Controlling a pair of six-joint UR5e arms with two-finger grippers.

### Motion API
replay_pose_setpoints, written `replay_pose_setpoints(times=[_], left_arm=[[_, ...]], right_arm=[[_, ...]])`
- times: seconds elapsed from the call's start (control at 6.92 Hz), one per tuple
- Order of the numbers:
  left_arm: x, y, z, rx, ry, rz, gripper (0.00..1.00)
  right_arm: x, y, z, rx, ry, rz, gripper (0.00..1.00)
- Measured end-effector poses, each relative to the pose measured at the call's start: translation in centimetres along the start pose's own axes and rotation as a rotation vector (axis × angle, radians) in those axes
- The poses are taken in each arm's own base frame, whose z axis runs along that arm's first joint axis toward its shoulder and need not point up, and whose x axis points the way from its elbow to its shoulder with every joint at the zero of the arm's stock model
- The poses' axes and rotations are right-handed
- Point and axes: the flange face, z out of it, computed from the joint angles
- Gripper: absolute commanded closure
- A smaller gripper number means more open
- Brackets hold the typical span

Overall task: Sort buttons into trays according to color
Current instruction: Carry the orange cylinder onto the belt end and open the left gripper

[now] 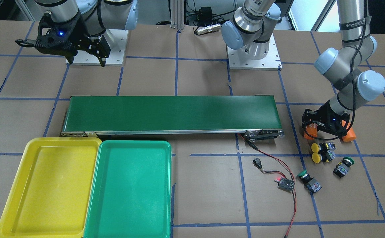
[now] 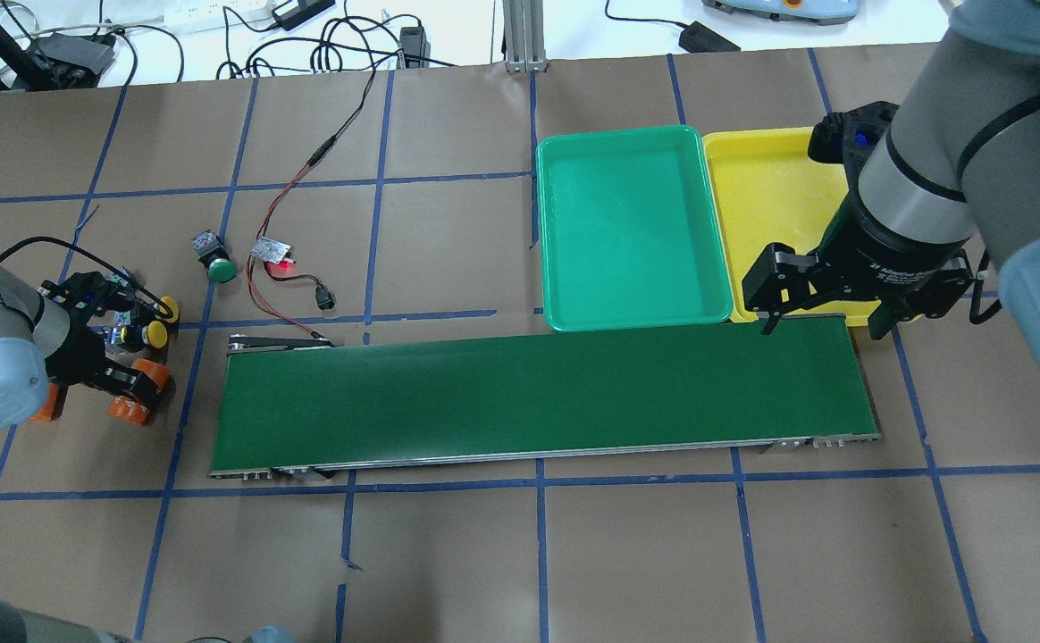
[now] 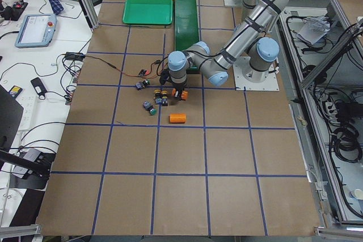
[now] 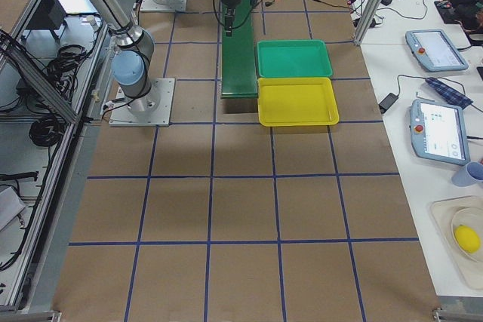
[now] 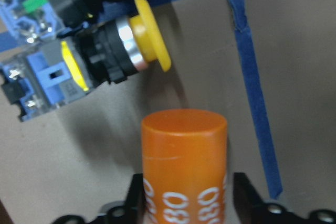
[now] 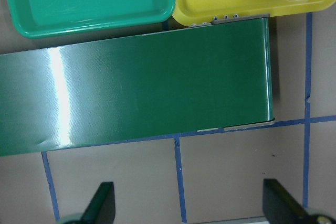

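Next, my left gripper releases the orange cylinder on the dark-green conveyor belt (image 1: 252,110), setting it free near the end that has the red wires.
Two yellow-capped buttons (image 1: 315,147) (image 1: 317,157) lie side by side on the table, with one green-capped button (image 1: 348,161) to their right and another (image 1: 302,174) below them. In the left wrist view a yellow button (image 5: 149,40) lies just beyond the fingertips. My left gripper (image 1: 323,130) sits low next to the yellow buttons and is closing on an orange cylinder (image 5: 184,161), not on a button. My right gripper (image 2: 828,326) is open and empty above the conveyor's end, beside the yellow tray (image 2: 770,196) and the green tray (image 2: 627,223). Both trays are empty.
The long dark-green conveyor belt (image 2: 538,393) runs across the middle. A small black circuit board with red wires (image 1: 285,184) lies near the green buttons. A second orange cylinder (image 1: 349,135) lies on the table beside my left gripper.
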Motion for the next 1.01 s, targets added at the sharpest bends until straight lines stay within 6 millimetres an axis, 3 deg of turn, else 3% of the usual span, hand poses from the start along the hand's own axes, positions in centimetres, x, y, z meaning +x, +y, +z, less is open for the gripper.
replay_pose_setpoints(times=[0.14,0.29,0.43,0.72,0.87,1.01], left_arm=[[0.2,-0.6,-1.7,0.018,-0.028,0.026,1.00],[1.1,-1.6,-4.6,0.041,-0.064,0.062,1.00],[3.6,-2.7,-7.7,0.048,-0.078,0.116,1.00],[12.8,-4.4,-11.7,0.027,-0.092,0.350,1.00],[17.5,-4.6,-11.7,-0.006,-0.107,0.547,1.00],[21.2,-4.6,-10.3,-0.045,-0.099,0.738,1.00]], right_arm=[[0.0,0.1,0.1,-0.002,0.000,0.000,0.00],[0.0,0.1,0.2,-0.006,0.000,0.001,0.00],[0.0,0.1,0.2,-0.007,0.001,0.001,0.00],[0.0,0.1,0.2,-0.008,0.001,0.001,0.00],[0.0,0.1,0.2,-0.008,0.001,0.001,0.00],[0.0,0.1,0.2,-0.008,0.001,0.001,0.00]])
